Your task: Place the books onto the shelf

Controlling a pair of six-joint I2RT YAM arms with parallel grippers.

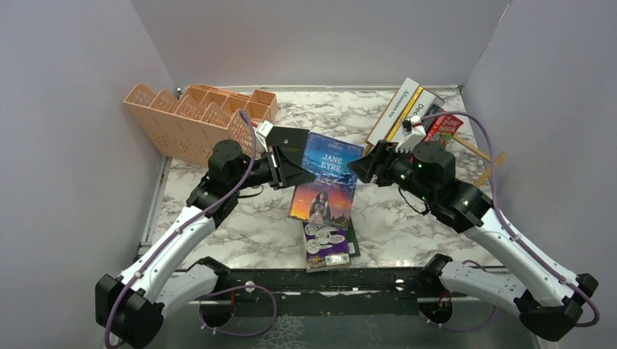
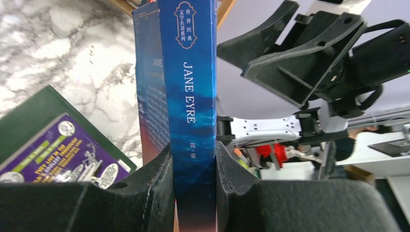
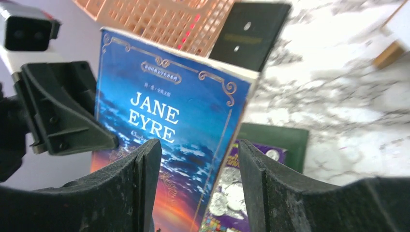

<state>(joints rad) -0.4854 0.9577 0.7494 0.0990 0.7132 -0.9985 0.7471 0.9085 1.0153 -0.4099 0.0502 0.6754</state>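
My left gripper has the blue "Jane Eyre" book, held up over the table's middle. It will let go of it on the light-wood shelf, leaning (image 1: 452, 143) against the red book.
A blue "Jane Eyre" book (image 1: 325, 178) is held up over the middle of the table. My left gripper (image 1: 302, 174) is shut on its spine (image 2: 188, 96), one pad against each cover. My right gripper (image 1: 361, 169) is open at the book's opposite edge. That free edge (image 3: 227, 140) runs down between its spread fingers (image 3: 145, 169) without being pinched. Under the lifted book a purple cartoon book (image 1: 325, 243) lies on a dark green one (image 1: 354, 243). The light-wood shelf (image 1: 489, 161) stands at the back right, with white (image 1: 393, 109), yellow and red (image 1: 444, 127) books leaning on it.
A peach lattice organizer (image 1: 196, 116) stands at the back left. A black book (image 3: 249, 34) lies flat beside it, just behind my left gripper. Grey walls close in the table on three sides. The two arm bases sit at the near edge.
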